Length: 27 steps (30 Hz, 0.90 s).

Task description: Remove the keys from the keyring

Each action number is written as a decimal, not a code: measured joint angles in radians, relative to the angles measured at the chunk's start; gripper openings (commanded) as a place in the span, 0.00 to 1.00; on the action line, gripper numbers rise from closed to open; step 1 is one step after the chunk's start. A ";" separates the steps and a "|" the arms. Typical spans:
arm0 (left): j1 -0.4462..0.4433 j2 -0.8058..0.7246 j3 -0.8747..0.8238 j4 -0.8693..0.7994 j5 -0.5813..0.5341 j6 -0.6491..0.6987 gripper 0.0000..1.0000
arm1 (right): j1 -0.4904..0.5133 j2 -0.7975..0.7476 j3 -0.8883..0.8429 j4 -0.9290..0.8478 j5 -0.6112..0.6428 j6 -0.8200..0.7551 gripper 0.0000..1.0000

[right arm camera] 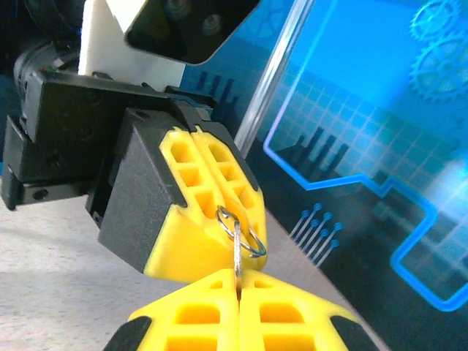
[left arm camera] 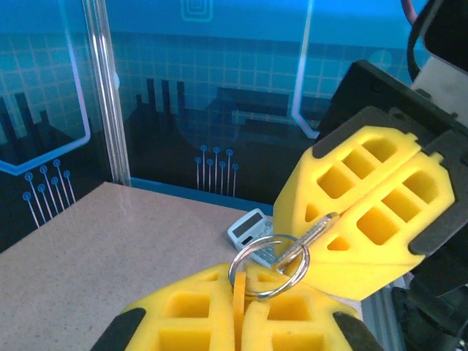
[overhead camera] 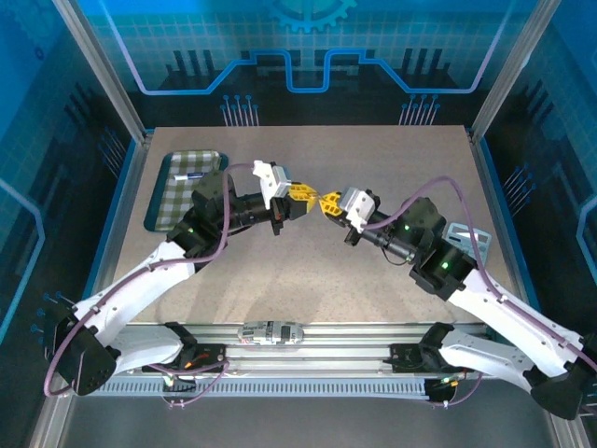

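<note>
The ring lies at a slant over the fingertips of my left gripper, so next I open that gripper, let the ring hang upright from the key, then pinch the tag (left arm camera: 239, 298).
My two grippers meet tip to tip in mid-air over the middle of the table. The left gripper (overhead camera: 300, 194) (left arm camera: 241, 279) is shut on the keyring's thin yellow-orange tag (left arm camera: 239, 295), which stands on edge between its yellow fingers. A silver split ring (left arm camera: 231, 269) (right arm camera: 260, 249) hangs from the tag. The small grey metal key (left arm camera: 310, 237) (right arm camera: 237, 256) is threaded on that ring. The right gripper (overhead camera: 328, 203) (right arm camera: 238, 281) is shut on the key's other end, so the key bridges the two grippers.
A checked tray (overhead camera: 173, 187) lies at the back left of the table. A grey calculator (overhead camera: 464, 233) (left arm camera: 252, 228) sits by the right edge. Blue-lit enclosure walls and metal posts ring the table.
</note>
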State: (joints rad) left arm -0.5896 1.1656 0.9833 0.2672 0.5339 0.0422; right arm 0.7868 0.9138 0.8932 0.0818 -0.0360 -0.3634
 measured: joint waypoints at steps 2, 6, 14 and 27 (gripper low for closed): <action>0.001 0.000 0.003 -0.012 0.010 -0.018 0.00 | 0.031 -0.014 -0.031 0.037 0.057 -0.059 0.00; 0.005 0.000 0.003 -0.026 0.029 -0.053 0.00 | 0.077 -0.027 -0.070 0.087 0.145 -0.159 0.00; 0.013 0.000 0.016 -0.033 0.070 -0.110 0.00 | 0.151 -0.033 -0.137 0.229 0.274 -0.326 0.00; 0.024 -0.035 -0.071 0.126 0.056 -0.064 0.52 | 0.154 0.058 0.147 -0.124 0.226 -0.209 0.00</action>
State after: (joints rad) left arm -0.5659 1.1301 0.9119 0.3931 0.5903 -0.0216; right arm 0.9413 0.9718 1.0401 -0.0422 0.1898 -0.5724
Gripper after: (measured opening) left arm 0.439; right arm 0.055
